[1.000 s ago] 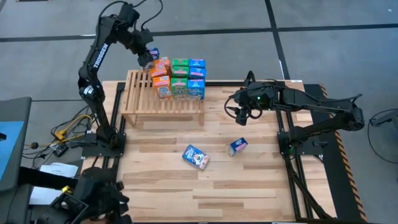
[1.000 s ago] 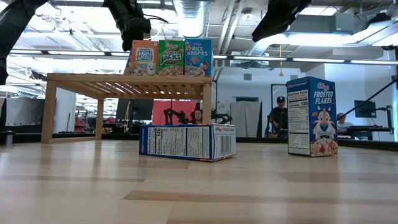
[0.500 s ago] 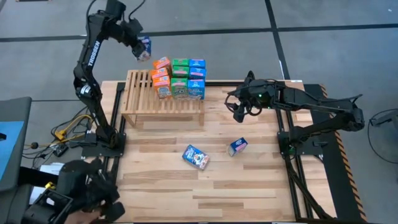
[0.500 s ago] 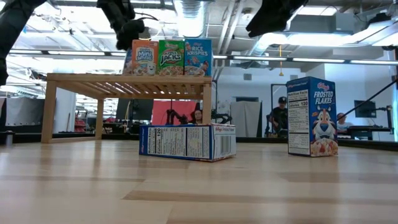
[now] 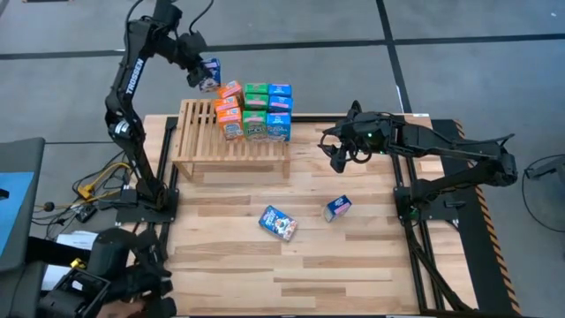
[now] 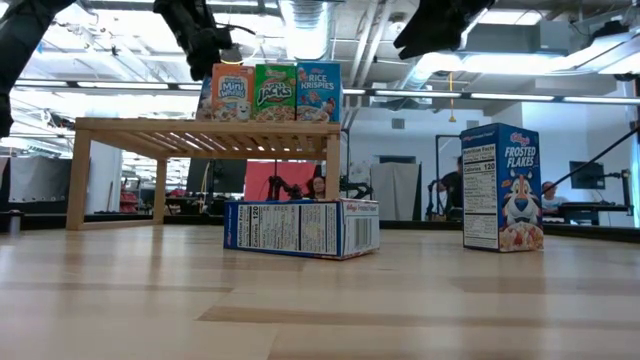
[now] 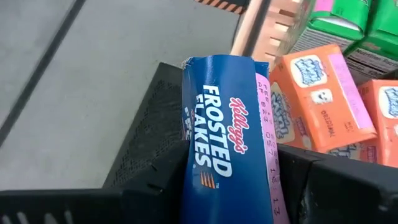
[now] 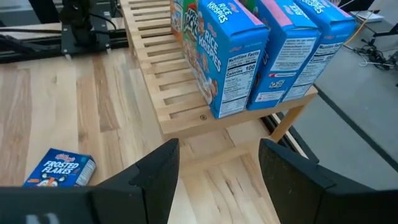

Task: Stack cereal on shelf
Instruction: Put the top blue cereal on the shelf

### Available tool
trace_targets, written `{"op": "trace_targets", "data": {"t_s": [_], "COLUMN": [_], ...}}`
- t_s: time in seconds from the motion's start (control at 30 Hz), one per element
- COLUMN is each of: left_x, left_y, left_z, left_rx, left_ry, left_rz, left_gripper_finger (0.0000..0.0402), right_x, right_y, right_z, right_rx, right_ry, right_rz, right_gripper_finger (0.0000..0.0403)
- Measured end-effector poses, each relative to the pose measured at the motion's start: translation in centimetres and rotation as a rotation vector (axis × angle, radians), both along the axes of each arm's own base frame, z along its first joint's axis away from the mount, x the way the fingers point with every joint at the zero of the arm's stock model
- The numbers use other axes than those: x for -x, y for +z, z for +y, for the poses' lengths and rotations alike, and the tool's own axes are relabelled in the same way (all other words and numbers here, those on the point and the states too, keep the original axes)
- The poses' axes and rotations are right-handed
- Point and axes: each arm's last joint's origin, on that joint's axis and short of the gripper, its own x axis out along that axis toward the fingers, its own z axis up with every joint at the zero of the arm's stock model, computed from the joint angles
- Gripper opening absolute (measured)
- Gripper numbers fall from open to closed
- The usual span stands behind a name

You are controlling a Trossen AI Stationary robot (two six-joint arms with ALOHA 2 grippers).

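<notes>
Next, my left gripper releases the blue Frosted Flakes box on the shelf's far edge (image 5: 211, 95), beside the orange box that is furthest to the back.
The shelf (image 5: 207, 141) stands at the table's far left on short legs. Orange, green and blue cereal boxes (image 5: 254, 110) are stacked on its right half, seen from the side as a row (image 6: 272, 92) in the low view. My left gripper (image 5: 199, 78) hangs high over the shelf's far edge, left of the stack, shut on a blue Frosted Flakes box (image 7: 227, 143). My right gripper (image 5: 338, 161) hovers open and empty over the table right of the shelf (image 8: 186, 106). One blue box (image 5: 278, 223) lies flat on the table. Another (image 5: 338, 208) stands upright. My left gripper pinches the blue box between its two fingers (image 7: 152, 186), on opposite faces near the end that points back at the wrist (image 7: 196, 186). The box sticks out forward past the fingers, slanting down, lifted clear of shelf and table, close to the orange boxes (image 7: 323, 99).
Bare slats (image 5: 196, 124) lie left of the stack on the shelf. The table's far edge runs just behind the shelf, with grey floor (image 5: 309, 62) beyond. Both arm bases stand at the table's sides. The low view shows a room behind the table, with people far off.
My left gripper has swung a little away from the stack toward the far left with the blue box, then eased back, and has turned somewhat; the box stays in its hold, clear of the shelf. My right gripper has rolled slightly in place.
</notes>
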Motion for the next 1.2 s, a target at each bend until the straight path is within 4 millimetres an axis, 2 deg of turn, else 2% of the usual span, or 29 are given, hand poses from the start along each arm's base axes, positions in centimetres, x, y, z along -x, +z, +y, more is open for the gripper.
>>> {"op": "trace_targets", "data": {"t_s": [0.23,0.37,0.5,0.8,1.2], "left_x": [-0.5,-0.5,-0.8,-0.5,-0.7], "left_y": [-1.2,-3.6,-5.0,-4.0,-4.2], "left_z": [0.0,0.6,1.4,0.9,0.6], "left_rx": [0.069,0.142,0.096,0.083,0.092], "left_ry": [-0.051,-0.033,0.024,0.02,-0.013], "left_rz": [-0.04,0.003,0.093,0.045,0.071], "left_gripper_finger": [0.0151,0.0151,0.0151,0.0151,0.0151], "right_x": [0.0,-0.1,-0.1,-0.1,-0.1], "right_y": [0.1,0.2,0.3,0.4,0.4], "right_z": [-0.1,-0.1,-0.2,-0.2,-0.3], "right_rx": [-0.001,-0.012,-0.011,-0.025,-0.017], "right_ry": [-0.007,-0.017,-0.019,-0.039,-0.056], "right_rz": [-0.017,-0.028,-0.049,-0.062,-0.059], "right_gripper_finger": [0.0245,0.0245,0.0245,0.0245,0.0244]}}
